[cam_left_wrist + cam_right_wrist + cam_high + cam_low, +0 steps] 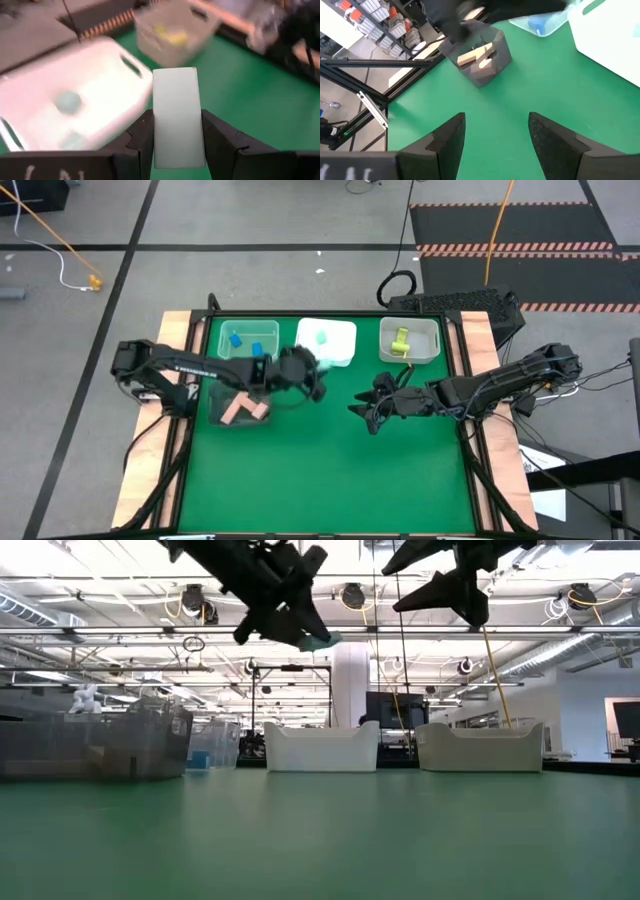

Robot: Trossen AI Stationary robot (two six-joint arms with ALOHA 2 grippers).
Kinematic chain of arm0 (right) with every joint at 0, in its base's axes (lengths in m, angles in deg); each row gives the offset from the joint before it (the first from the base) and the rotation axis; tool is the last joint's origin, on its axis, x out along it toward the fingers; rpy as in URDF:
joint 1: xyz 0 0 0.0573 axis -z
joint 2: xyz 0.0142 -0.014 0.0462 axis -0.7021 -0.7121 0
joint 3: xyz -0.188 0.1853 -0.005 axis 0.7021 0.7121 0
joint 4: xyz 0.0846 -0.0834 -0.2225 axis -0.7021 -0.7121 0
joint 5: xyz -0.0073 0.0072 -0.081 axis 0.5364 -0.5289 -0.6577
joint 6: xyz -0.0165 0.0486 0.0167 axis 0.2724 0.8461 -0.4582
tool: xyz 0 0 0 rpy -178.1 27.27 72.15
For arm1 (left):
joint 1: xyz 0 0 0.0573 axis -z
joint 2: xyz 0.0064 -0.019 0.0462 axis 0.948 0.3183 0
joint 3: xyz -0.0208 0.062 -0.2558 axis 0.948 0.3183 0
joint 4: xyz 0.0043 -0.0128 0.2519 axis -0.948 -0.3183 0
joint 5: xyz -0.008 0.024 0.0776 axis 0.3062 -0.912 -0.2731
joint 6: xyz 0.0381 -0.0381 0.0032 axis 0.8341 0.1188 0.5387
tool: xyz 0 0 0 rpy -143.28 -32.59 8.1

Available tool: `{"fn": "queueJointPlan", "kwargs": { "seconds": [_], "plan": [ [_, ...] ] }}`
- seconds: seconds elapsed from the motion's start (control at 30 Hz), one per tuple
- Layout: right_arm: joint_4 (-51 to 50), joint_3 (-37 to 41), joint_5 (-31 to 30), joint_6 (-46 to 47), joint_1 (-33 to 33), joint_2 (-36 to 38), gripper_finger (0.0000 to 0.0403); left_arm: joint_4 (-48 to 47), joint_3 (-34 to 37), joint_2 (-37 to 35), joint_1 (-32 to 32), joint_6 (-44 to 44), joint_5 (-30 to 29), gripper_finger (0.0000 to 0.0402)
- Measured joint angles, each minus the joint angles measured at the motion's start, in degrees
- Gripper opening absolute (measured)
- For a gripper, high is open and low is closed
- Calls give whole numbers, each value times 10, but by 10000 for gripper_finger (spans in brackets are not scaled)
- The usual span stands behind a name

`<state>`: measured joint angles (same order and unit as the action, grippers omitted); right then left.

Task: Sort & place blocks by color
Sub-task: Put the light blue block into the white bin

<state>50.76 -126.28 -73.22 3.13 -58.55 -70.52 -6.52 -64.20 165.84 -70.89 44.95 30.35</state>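
Observation:
The robot's left gripper will release the mint bar near the middle of the white bin (pixel 324 346) (pixel 79 112), close beside the mint block. The bar is now held just in front of that bin.
My left gripper (pixel 314 376) is shut on a pale mint green bar (pixel 177 116), held above the table just in front of the white bin (pixel 327 342). That bin holds other mint blocks (pixel 67 102). Blue blocks (pixel 240 340) lie in the clear bin at the far left. A yellow-green block (pixel 400 342) lies in the far right bin, and salmon pink blocks (pixel 243 409) lie in the bin under the left arm. My right gripper (pixel 366 412) hangs open and empty over the table's middle right. My left gripper pinches the mint bar by its two long sides (pixel 156 131) between its two fingers (pixel 142 140). The bar lies along the fingers and sticks out past their tips. The fingers slant downward toward the table's far right. The bar is lifted clear of the table (pixel 322 640).
Three bins stand in a row along the far edge, and the pink-block bin (pixel 480 55) stands at mid left. Bare green mat (pixel 330 470) covers the near half. Wooden boards (pixel 150 470) flank the mat on both sides.

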Motion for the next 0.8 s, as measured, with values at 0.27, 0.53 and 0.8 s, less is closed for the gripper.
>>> {"fn": "queueJointPlan", "kwargs": {
  "seconds": [0.27, 0.53, 0.8],
  "plan": [
    [1, 0, 0, 0, 0, 0, 208, 13, -1, 4, -126, 39, 60, 130],
    [1, 0, 0, 0, 0, 0, 208, 9, 0, 32, -220, 28, 75, 130],
    [1, 0, 0, 0, 0, 0, 208, 5, 1, 49, -236, 2, 77, 142]
  ]
}}
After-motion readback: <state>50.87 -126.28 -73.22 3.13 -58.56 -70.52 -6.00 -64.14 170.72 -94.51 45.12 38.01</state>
